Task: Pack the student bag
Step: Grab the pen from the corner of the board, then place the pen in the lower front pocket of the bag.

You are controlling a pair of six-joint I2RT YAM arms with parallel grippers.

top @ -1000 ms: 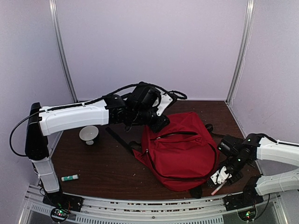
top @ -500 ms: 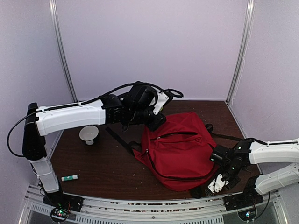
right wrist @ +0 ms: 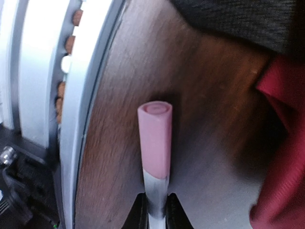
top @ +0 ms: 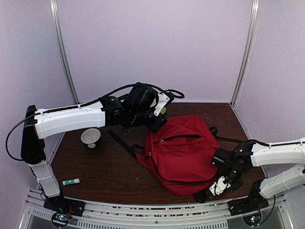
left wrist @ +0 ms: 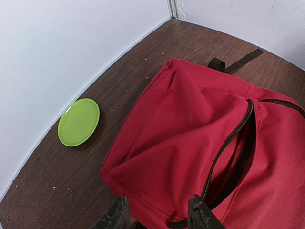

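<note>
Next, my right gripper releases the pen inside the student bag, just within its open black zip (top: 181,137).
The student bag (top: 183,152) lies red in the middle of the table, and its black zip (left wrist: 238,143) gapes open. My left gripper (top: 159,121) is at the bag's far left corner, its jaws (left wrist: 157,217) apart above the red fabric. By the bag's near right corner, my right gripper (top: 220,186) is shut on a pen (right wrist: 155,138) with a pink cap and a white barrel. That pen points at the table's front rail and lies low over the wood, with the bag's red edge (right wrist: 281,143) just beside it.
A green plate (left wrist: 78,122) lies behind the bag near the back wall. A grey bowl-like thing (top: 90,137) sits at the left and a small glue stick (top: 71,181) at the near left. The metal front rail (right wrist: 86,95) runs close to the right gripper. Black straps (top: 228,139) trail right of the bag.
My right gripper slid left toward the bag's near right corner and closed on the pink-capped pen. The left arm shifted slightly up and left.
</note>
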